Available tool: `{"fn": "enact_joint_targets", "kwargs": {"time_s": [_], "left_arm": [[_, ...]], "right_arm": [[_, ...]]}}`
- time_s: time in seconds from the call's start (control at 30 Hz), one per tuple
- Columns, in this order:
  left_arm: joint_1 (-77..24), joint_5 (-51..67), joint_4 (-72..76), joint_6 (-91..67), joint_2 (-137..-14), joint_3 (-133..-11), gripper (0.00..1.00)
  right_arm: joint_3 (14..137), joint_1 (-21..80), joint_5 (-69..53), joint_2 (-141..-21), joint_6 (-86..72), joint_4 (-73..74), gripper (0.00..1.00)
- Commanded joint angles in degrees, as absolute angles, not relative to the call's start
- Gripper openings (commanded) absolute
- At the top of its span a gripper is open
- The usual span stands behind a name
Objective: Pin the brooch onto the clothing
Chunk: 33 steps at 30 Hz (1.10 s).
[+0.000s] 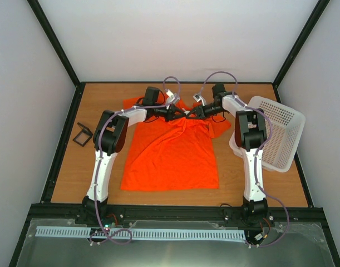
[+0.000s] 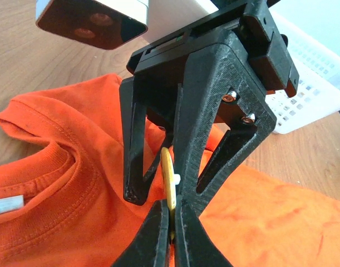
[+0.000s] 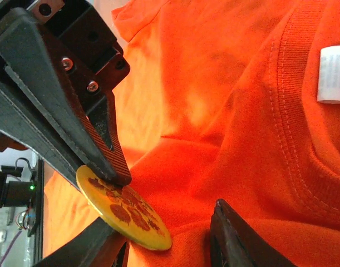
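My left gripper needs to let go of the brooch on the orange T-shirt's upper chest [image 1: 190,125], a little below the collar label.
The orange T-shirt [image 1: 172,156] lies flat on the wooden table, neck at the far end. Both grippers meet over its neck. My left gripper [image 1: 178,113] is shut on the brooch [image 2: 168,178], a small yellow disc with a brown pattern, gripping its upper edge [image 2: 171,210]. In the right wrist view the brooch [image 3: 125,214] is tilted just above the fabric [image 3: 225,83]. My right gripper [image 3: 167,245] is part open, with the brooch's edge between its fingers. The right gripper also shows in the top view [image 1: 193,113].
A white perforated basket [image 1: 275,133] stands at the right of the table, tilted. A small black square box [image 1: 83,135] lies at the left. A white label [image 3: 333,75] sits inside the shirt's collar.
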<state>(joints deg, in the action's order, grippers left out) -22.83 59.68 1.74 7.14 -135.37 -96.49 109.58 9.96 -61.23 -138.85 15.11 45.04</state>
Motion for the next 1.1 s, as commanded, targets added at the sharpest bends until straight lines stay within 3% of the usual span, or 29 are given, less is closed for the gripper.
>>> {"fn": "enact_joint_targets", "kwargs": {"time_s": [0.0, 0.73, 1.07], "left_arm": [[-26.3, 66.9, 0.4, 10.9, -130.5, -96.6, 0.01], [-26.5, 66.9, 3.2, 8.9, -129.2, -93.6, 0.01], [-25.9, 66.3, 4.3, 7.5, -129.6, -93.6, 0.01]], "right_arm": [[109.2, 10.1, -56.7, -140.8, 7.0, 35.4, 0.39], [95.0, 8.6, -54.9, -134.5, -13.7, 9.2, 0.39], [92.5, 7.8, -55.5, -133.2, -14.8, 6.4, 0.44]]}}
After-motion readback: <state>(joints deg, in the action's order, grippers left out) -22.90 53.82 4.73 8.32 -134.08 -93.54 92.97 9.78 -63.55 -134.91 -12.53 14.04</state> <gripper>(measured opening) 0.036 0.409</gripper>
